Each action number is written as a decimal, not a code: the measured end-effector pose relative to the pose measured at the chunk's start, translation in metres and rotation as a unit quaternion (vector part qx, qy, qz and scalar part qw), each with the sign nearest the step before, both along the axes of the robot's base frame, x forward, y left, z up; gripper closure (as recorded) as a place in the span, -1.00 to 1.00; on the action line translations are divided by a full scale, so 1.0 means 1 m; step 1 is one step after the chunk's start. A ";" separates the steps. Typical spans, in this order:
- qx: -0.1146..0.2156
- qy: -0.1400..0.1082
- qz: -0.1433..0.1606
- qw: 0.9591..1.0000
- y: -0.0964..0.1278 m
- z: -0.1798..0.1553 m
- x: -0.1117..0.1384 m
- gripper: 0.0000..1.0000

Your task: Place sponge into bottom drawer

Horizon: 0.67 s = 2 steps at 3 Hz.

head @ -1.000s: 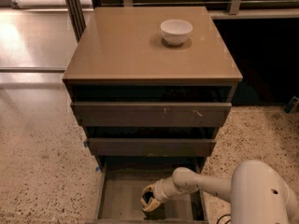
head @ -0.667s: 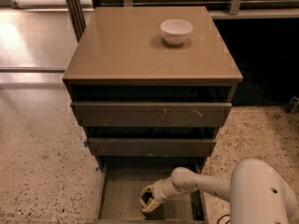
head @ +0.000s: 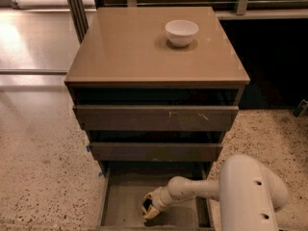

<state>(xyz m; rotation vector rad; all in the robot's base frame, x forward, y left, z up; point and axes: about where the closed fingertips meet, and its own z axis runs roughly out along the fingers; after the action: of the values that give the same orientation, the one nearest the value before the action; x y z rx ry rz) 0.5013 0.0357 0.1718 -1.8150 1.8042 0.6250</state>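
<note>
My gripper will release the sponge on the bottom drawer's grey bottom [head: 150, 211], near its front edge's middle.
The bottom drawer [head: 111, 207] is pulled open at the foot of the cabinet, showing its flat grey floor. My gripper [head: 149, 207] reaches into it from the right, low over the floor near the middle. Something dark shows between the pale fingers. The white arm [head: 192, 188] crosses the drawer's right half and hides that part of the floor.
A round white bowl [head: 181, 32] stands on the tan cabinet top [head: 125, 52]. Two dark-brown drawer fronts, the upper [head: 154, 118] scratched and the middle [head: 154, 151] plain, overhang the open drawer. Speckled floor lies on both sides.
My gripper has shifted slightly left and down inside the bottom drawer. Nothing else has moved.
</note>
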 end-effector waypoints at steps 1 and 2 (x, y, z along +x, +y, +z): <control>-0.003 0.000 0.002 1.000 0.001 -0.001 -0.001 1.00; -0.011 -0.001 0.008 1.000 0.002 -0.005 -0.003 1.00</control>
<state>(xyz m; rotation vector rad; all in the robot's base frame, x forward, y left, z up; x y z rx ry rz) 0.4980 0.0377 0.1666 -1.8446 1.8045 0.6125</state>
